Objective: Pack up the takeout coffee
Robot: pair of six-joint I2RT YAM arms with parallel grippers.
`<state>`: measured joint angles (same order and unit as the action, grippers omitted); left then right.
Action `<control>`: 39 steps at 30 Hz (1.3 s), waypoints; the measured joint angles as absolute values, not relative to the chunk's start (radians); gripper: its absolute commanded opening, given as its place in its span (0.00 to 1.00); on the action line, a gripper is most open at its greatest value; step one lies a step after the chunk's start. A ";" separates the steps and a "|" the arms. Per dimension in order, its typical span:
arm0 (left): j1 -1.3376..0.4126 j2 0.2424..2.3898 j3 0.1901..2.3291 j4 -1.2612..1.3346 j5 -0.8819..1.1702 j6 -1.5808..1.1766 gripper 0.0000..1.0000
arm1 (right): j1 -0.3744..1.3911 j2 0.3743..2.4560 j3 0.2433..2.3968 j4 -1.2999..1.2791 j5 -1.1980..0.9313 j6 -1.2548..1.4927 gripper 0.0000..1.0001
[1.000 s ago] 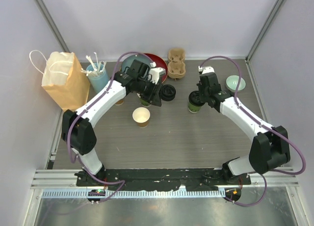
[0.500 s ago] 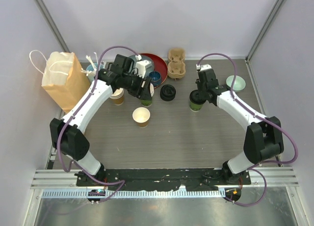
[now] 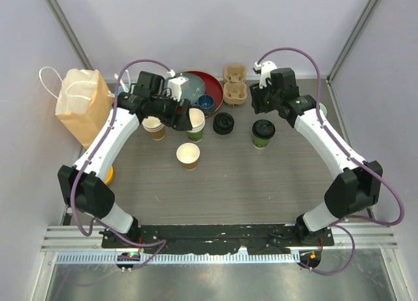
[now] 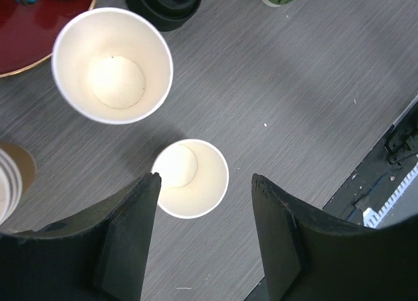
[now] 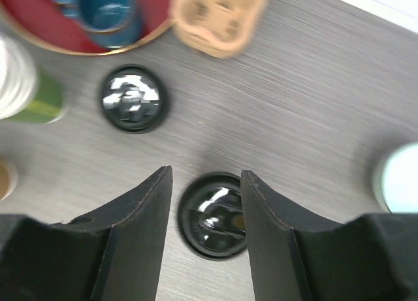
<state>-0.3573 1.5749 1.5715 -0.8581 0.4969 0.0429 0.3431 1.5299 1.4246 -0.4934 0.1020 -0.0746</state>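
My right gripper is to move next to the loose black lid in front of the cardboard cup carrier and close on the lid's near edge (image 3: 227, 131) (image 5: 145, 126).
The green-sided takeout cup (image 3: 263, 134) stands right of centre with a black lid on it; from above its lid (image 5: 212, 214) shows below and between my right fingers. My right gripper (image 3: 257, 106) (image 5: 206, 172) hangs open above and behind that cup, holding nothing. The brown-sided cup (image 3: 188, 155) (image 4: 190, 178) stands uncovered mid-table, cream inside. My left gripper (image 3: 183, 116) (image 4: 206, 178) is open and empty, high over this cup. A loose black lid (image 3: 223, 123) (image 5: 134, 107) lies between the two arms.
A tall stack of green cups (image 3: 195, 123) (image 4: 112, 64) and a brown stack (image 3: 154, 127) stand under the left arm. Behind are a red plate (image 3: 208, 87), a cardboard cup carrier (image 3: 235, 85) and a pale bowl (image 5: 398, 183). A paper bag (image 3: 85, 108) stands far left.
My right gripper opened, let go of the lidded green cup and drew up and back from it. The left arm swung left and its jaws widened.
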 measured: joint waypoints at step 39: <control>-0.111 1.567 1.462 -0.904 0.622 0.088 0.64 | 0.419 2.151 1.789 -0.774 -0.551 -1.279 0.41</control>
